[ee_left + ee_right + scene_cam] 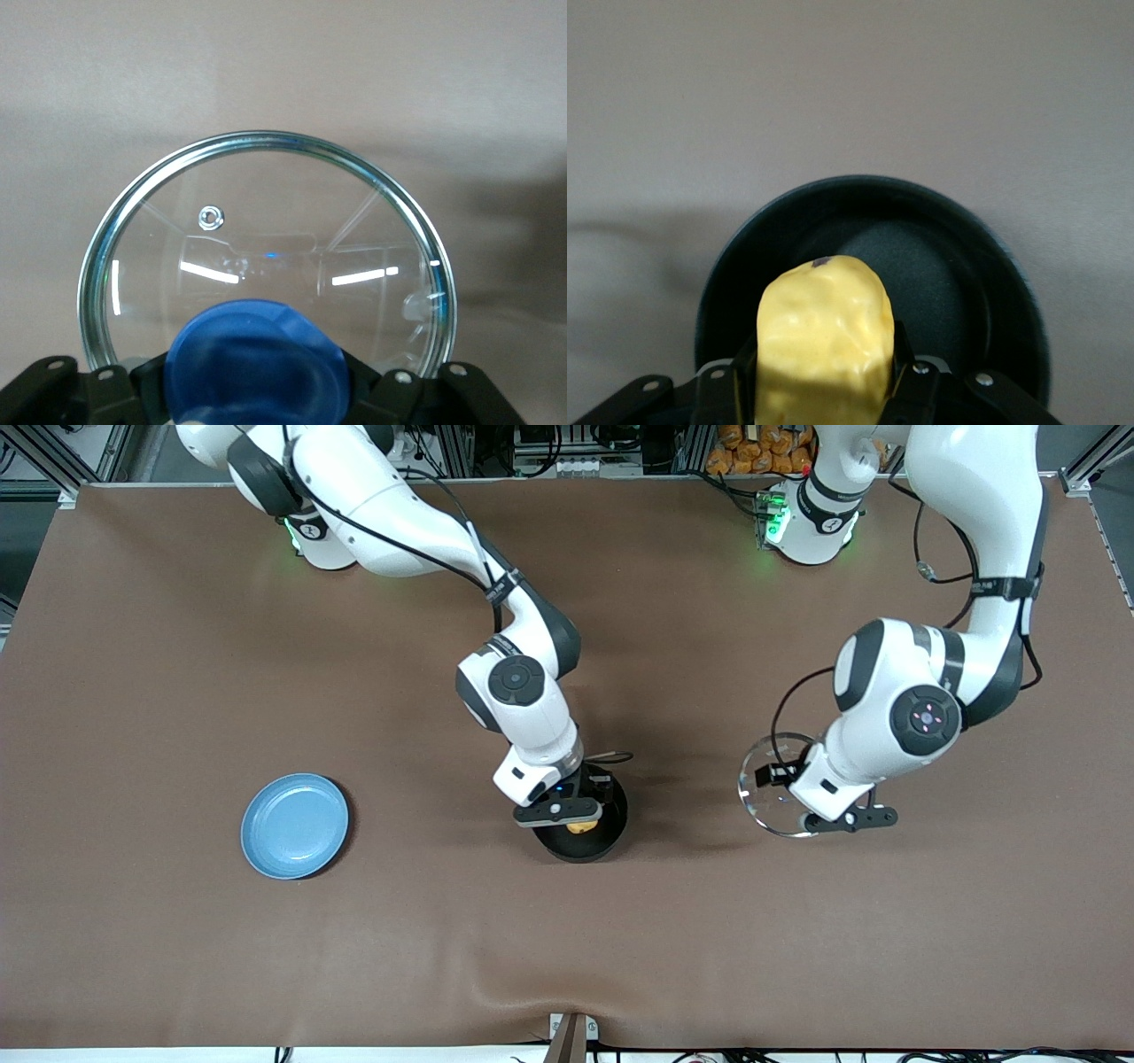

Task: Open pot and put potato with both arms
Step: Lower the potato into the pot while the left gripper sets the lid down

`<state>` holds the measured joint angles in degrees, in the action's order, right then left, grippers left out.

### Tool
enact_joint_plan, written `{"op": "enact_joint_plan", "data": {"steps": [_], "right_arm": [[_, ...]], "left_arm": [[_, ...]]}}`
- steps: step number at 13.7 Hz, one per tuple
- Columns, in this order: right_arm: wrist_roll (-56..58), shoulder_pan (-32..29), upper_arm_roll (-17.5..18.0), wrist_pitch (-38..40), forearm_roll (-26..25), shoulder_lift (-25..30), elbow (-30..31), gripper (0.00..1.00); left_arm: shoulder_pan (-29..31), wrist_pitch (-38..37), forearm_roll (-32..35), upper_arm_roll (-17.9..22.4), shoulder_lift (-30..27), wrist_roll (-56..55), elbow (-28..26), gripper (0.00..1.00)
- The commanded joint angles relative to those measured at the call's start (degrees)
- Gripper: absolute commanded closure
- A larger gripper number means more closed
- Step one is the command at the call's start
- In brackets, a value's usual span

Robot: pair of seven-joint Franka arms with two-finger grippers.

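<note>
My left gripper releases the clear glass lid next on the bare brown table (778, 817) beside the black pot.
The black pot (586, 841) stands open in the middle of the table; its handle is hidden under the right arm. My right gripper (576, 819) is over the pot's mouth, shut on the yellow potato (582, 826). In the right wrist view the potato (824, 341) sits between the fingers, above the pot's dark inside (939, 283). My left gripper (802, 802) is over the table toward the left arm's end, shut on the blue knob (257, 367) of the clear glass lid (769, 786). The lid's metal rim (266, 139) shows partly in the left wrist view.
A flat light-blue plate (295, 825) lies on the brown table toward the right arm's end. The table's front edge has a small metal bracket (571, 1032) at its middle.
</note>
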<state>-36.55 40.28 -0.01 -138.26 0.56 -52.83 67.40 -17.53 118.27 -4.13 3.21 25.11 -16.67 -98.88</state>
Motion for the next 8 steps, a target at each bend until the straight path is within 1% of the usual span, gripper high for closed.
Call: {"op": "enact_joint_plan", "data": {"steps": [1,5,7,8], "right_arm": [[1.7,0.4,-0.6,0.0,-1.9,-2.8,-3.5,1.00],[1.7,0.9,-0.7,-2.7,-2.4,-5.0,-3.5,1.00],[1.7,1.0,-0.8,-3.2,-3.1,-5.7,-3.5,1.00],[1.6,1.0,-0.8,-3.3,-3.2,-6.1,-3.5,1.00]], "left_arm": [[0.0,4.2,-0.2,-0.1,3.5,0.9,-0.2,0.79],[-0.1,9.5,-0.2,-0.1,8.3,0.9,-0.3,0.79],[0.0,10.1,0.0,0.0,9.2,1.0,-0.3,0.79],[0.0,10.1,1.3,0.0,9.4,1.1,-0.4,0.79]]}}
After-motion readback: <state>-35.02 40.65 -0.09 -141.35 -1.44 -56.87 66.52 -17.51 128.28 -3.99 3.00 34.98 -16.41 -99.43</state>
